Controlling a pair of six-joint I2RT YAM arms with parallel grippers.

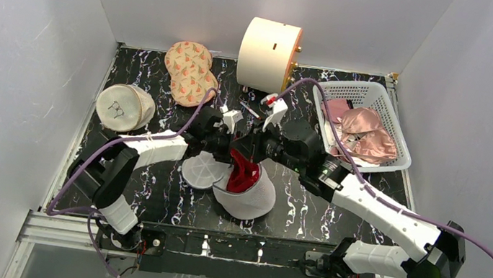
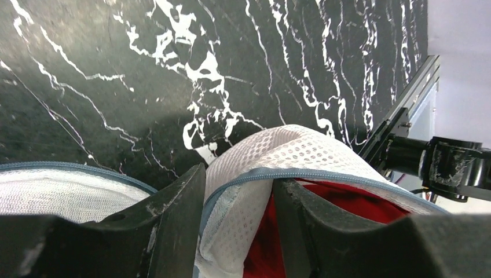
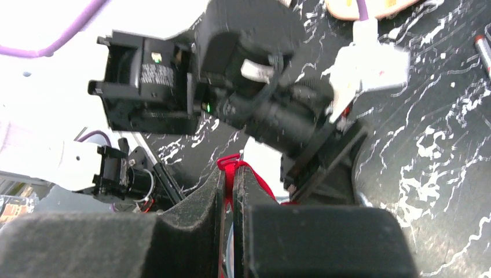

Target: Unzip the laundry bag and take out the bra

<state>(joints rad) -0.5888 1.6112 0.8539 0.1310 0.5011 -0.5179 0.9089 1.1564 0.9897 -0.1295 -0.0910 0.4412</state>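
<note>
I should release the red bra from my right gripper on top of the pink satin garments in the white basket (image 1: 371, 127).
The laundry bag (image 1: 254, 200), a white-grey mesh drum, lies unzipped at the table's middle, its round lid (image 1: 200, 172) folded out to the left. A bright red bra (image 1: 244, 174) shows inside it. My left gripper (image 1: 229, 154) straddles the bag's zipped rim (image 2: 278, 152): one finger outside, one inside against the red bra (image 2: 347, 202), the mesh wall loose between them (image 2: 238, 176). My right gripper (image 1: 248, 151) is shut on a thin red bra strap (image 3: 232, 161), which pokes out above its fingertips (image 3: 230, 172).
A cream round pouch (image 1: 123, 107) sits at the left and an orange patterned pouch (image 1: 190, 71) behind it. A cream cylinder (image 1: 269, 53) stands at the back. A white basket (image 1: 350, 86) at the right holds pink satin garments (image 1: 369, 137).
</note>
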